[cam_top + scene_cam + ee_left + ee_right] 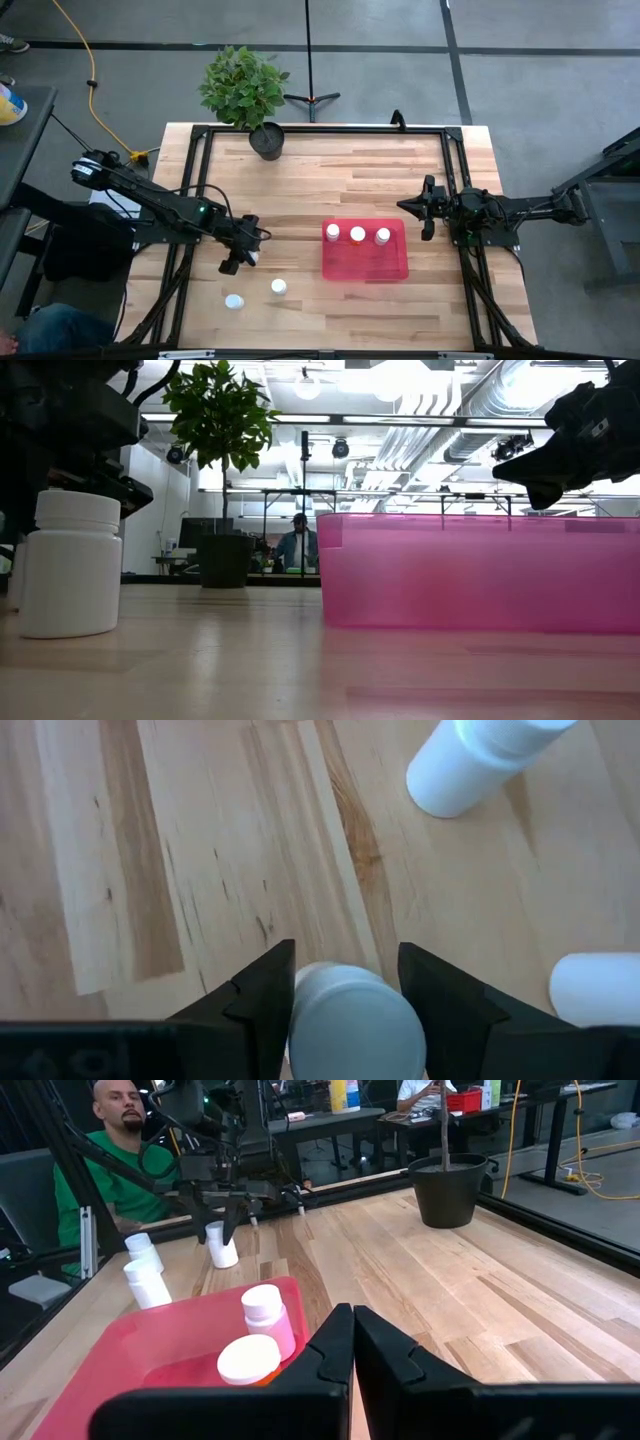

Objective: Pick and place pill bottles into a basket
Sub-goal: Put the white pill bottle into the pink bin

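The left gripper's fingers sit shallow around the white pill bottle's cap, so it should open, reach deeper and close around the bottle's body [224, 1255] before lifting.
My left gripper [240, 258] is at the table's near left, shut on a white pill bottle [350, 1025]; the right wrist view shows this bottle [222, 1247] too. Two more pill bottles [234, 301] [278, 287] stand on their bases on the wood nearer the front edge. The red tray [366, 262] lies right of centre and holds three upright bottles [357, 234] along its far side. My right gripper [428, 212] is shut and empty, hovering just right of the tray. My left gripper pinches the bottle's upper end by its round sides [300, 1010], one finger [262, 1000] on each side. The fingers come from above, pointing down. The bottle stays about upright; I cannot tell whether its base [228, 1264] is on the table.
A dark round plant pot [267, 140] with a green plant stands at the table's far edge. A black frame [320, 128] runs round the table top. Bare wood lies between my left gripper and the tray. A person [120, 1150] sits beyond the table's left side.
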Available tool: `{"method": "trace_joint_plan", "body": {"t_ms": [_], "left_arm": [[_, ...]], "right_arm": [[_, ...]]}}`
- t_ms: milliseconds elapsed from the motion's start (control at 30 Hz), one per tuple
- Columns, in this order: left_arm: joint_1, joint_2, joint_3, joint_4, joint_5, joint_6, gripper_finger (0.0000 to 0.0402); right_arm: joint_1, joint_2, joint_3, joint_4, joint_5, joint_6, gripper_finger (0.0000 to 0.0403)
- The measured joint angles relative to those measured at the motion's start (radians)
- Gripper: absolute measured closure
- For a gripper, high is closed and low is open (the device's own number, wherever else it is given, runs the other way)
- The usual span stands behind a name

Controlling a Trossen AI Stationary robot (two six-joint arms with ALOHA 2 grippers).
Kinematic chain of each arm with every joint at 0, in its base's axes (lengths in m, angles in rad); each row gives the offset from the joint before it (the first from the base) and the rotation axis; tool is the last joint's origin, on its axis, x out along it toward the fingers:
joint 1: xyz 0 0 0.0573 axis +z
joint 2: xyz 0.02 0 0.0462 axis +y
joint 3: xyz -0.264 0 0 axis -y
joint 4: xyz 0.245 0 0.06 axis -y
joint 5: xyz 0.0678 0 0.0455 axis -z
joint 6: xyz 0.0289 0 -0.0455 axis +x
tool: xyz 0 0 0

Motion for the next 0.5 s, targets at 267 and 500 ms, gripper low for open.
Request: {"method": "trace_joint_plan", "body": {"t_ms": [267, 500], "left_arm": [[0.0, 0.0, 0.0, -0.102, 0.016, -0.039, 0.0124], [0.0, 0.0, 0.0, -0.105, 0.016, -0.039, 0.0079]], "right_arm": [[0.0, 0.0, 0.0, 0.0, 0.0, -0.004, 0.0401], [0.0, 0.0, 0.0, 0.0, 0.0, -0.006, 0.0401]]}}
